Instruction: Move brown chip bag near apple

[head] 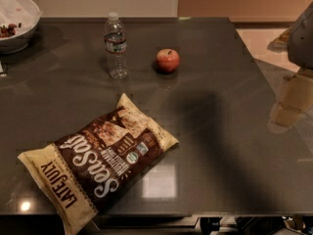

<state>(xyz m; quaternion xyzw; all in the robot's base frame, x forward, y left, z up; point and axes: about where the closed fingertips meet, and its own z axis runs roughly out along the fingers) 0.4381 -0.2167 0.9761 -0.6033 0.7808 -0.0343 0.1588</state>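
Next, my gripper grabs the cream end [157, 131] of the brown chip bag that is closer to the red apple.
The brown chip bag [100, 163] lies flat at the front left of the dark table, one cream end hanging near the front edge. The red apple [167, 60] sits toward the back middle of the table, well beyond the bag's far end. My gripper [287, 105] hangs over the table's right side, far to the right of both the bag and the apple and touching neither. It holds nothing that I can see.
A clear plastic water bottle [116, 45] stands upright just left of the apple. A white bowl [17, 21] with some food sits at the back left corner. The table [220, 146] ends near the right, with pale floor beyond.
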